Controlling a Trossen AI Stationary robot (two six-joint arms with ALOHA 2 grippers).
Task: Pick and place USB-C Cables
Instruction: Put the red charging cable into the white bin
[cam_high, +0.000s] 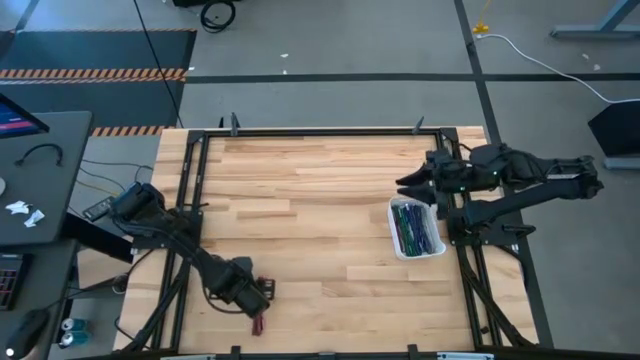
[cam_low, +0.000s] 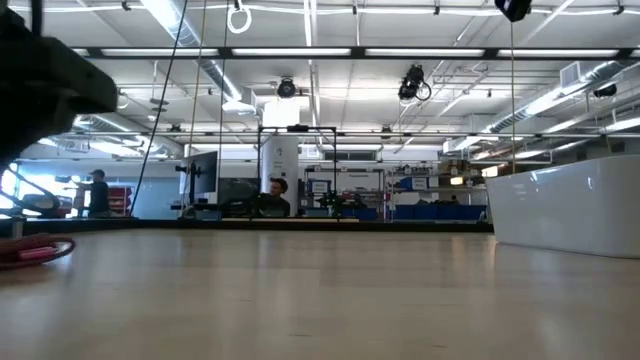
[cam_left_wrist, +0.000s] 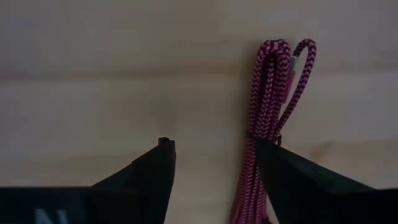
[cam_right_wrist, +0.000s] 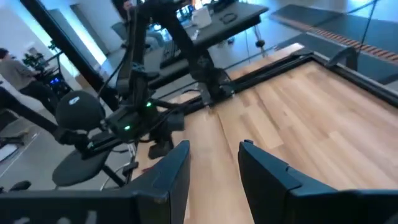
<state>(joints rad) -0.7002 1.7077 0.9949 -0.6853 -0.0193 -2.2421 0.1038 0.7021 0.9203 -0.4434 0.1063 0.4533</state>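
My left gripper needs to take the cable (cam_left_wrist: 247, 198) beyond its tie and offer its folded loop to my right gripper, as the USB-C cable's middle lies under one finger.
A magenta-and-dark braided USB-C cable (cam_left_wrist: 273, 93), folded into a narrow loop, lies flat on the wooden table near its near edge (cam_high: 258, 325) and shows at the left of the low view (cam_low: 35, 250). My left gripper (cam_left_wrist: 211, 143) hovers open above it (cam_high: 256, 298). One finger (cam_left_wrist: 292, 174) hides part of the loop, which lies off to that side of the gap. Several green, blue and purple cables (cam_high: 415, 228) lie in the white tray (cam_high: 392, 215). My right gripper (cam_right_wrist: 214, 155) is open and hangs above the tray's far end (cam_high: 412, 183).
The white tray's wall (cam_low: 570, 210) stands at the table's right side. A black metal frame (cam_high: 320, 131) runs along the table's edges. Bare wood stretches between the two arms (cam_high: 320, 220). People and benches show in the room beyond the table.
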